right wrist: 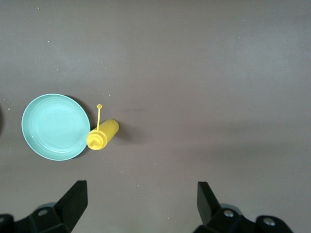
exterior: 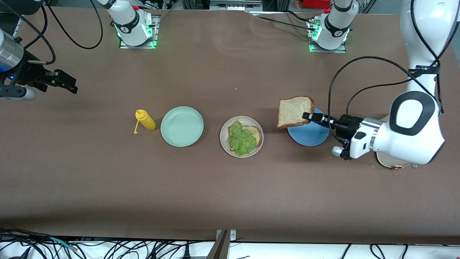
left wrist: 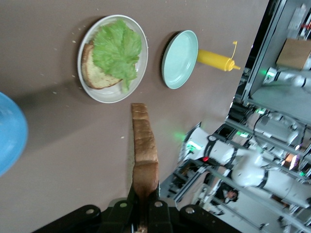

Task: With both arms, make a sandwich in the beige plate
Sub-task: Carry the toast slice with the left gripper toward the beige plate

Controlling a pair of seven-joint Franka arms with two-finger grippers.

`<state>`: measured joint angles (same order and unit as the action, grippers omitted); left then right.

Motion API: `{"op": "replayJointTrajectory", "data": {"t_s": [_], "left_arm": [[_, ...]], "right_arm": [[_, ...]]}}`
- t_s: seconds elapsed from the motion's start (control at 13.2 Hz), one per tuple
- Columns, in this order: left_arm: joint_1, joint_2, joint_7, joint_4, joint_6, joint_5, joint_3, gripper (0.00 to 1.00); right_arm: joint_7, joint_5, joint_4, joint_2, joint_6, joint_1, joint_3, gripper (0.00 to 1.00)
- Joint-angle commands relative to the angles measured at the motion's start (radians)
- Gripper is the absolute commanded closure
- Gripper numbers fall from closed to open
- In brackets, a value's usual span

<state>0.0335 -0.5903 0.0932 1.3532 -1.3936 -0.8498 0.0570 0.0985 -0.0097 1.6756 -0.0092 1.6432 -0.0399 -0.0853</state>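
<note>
Next, I release the second bread slice with my left gripper on top of the green lettuce leaf [exterior: 245,138] [left wrist: 112,57] on the beige plate.
The beige plate [exterior: 225,139] sits mid-table and holds a bread slice [exterior: 256,133] with a green lettuce leaf [exterior: 241,137] on top. It also shows in the left wrist view [left wrist: 142,63] with the lettuce [left wrist: 116,48] on the bread [left wrist: 93,73]. My left gripper [exterior: 308,116] is shut on a second bread slice [exterior: 294,111], held in the air over the blue plate's [exterior: 309,136] edge toward the beige plate. In the left wrist view this slice [left wrist: 144,145] is seen edge-on between the jaws. My right gripper [exterior: 68,83] is open and empty, raised at the right arm's end of the table.
A mint green plate [exterior: 182,126] and a yellow squeeze bottle [exterior: 145,120] lie beside the beige plate, toward the right arm's end. Both show in the right wrist view, the plate [right wrist: 55,127] and the bottle [right wrist: 102,135].
</note>
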Motion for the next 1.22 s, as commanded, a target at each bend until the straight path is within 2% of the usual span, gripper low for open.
{"op": "replayJointTrajectory", "data": {"t_s": [0.0, 0.23, 0.46, 0.68, 1.14], "left_arm": [[0.029, -0.023, -0.119, -0.022, -0.059, -0.055, -0.006, 1.00], [0.049, -0.081, -0.127, -0.016, -0.084, -0.211, -0.006, 1.00], [0.115, -0.121, -0.092, -0.017, -0.161, -0.212, -0.008, 1.00], [0.166, -0.154, 0.034, -0.011, -0.260, -0.229, -0.006, 1.00], [0.239, -0.209, 0.060, -0.009, -0.406, -0.273, -0.006, 1.00]], "right_arm": [[0.006, 0.002, 0.027, -0.025, 0.001, -0.018, -0.007, 0.00], [0.006, 0.004, 0.024, -0.023, -0.002, -0.018, -0.007, 0.00], [0.006, 0.005, 0.023, -0.023, -0.002, -0.018, -0.010, 0.00], [0.006, 0.005, 0.021, -0.023, -0.003, -0.018, -0.010, 0.00], [0.006, 0.007, 0.021, -0.021, -0.005, -0.018, -0.008, 0.00]]}}
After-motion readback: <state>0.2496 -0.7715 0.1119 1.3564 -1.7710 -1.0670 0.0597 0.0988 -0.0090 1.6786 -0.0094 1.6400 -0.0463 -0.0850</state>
